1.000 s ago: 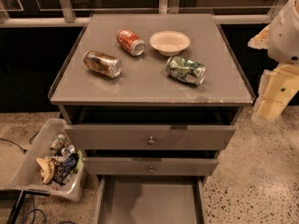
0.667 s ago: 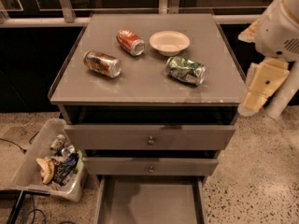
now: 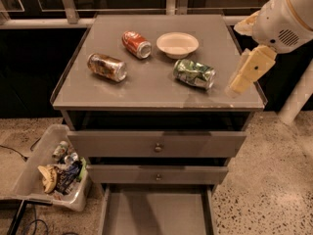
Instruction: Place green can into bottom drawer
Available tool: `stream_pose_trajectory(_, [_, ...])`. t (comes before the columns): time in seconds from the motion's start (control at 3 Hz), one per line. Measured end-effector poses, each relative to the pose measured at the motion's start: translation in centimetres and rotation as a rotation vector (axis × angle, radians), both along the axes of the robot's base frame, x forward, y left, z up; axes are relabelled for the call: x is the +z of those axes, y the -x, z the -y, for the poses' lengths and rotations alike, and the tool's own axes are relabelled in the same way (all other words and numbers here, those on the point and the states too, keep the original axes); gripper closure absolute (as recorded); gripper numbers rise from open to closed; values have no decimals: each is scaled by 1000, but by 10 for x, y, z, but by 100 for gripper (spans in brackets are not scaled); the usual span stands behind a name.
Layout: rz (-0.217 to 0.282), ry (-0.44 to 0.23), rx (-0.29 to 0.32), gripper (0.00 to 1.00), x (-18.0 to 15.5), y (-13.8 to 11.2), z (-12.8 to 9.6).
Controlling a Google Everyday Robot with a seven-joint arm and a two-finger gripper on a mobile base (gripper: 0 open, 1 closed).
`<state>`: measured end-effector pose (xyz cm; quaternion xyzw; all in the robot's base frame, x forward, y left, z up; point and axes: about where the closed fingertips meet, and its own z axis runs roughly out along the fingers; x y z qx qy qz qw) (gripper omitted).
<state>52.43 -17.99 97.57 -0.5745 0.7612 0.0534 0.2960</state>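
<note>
Next, my right gripper goes to the green can in front of the white bowl and closes around the can's middle (image 3: 195, 73).
The green can (image 3: 194, 74) lies on its side, dented, on the grey cabinet top (image 3: 146, 89), right of centre and just in front of a white bowl. The bottom drawer (image 3: 156, 214) is pulled open at the bottom of the view, and its flat grey floor shows. My gripper (image 3: 238, 84) hangs from the white arm at the right edge of the cabinet top, a short way right of the green can and apart from it. It holds nothing that I can see.
A red can (image 3: 136, 44) and a gold-brown can (image 3: 107, 66) lie on the cabinet top to the left. A white bowl (image 3: 177, 44) stands behind the green can. Two upper drawers (image 3: 157, 144) stick out slightly. A clear bin (image 3: 54, 168) of rubbish stands on the floor at left.
My arm and gripper have moved left and inward, from beside the cabinet's right edge to over its right rim, closer to the green can. The cans and bowl have not moved.
</note>
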Motion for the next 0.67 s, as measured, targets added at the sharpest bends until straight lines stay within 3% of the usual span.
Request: stream_pose_trajectory(0.67, [-5, -3, 18, 0, -7, -2, -7])
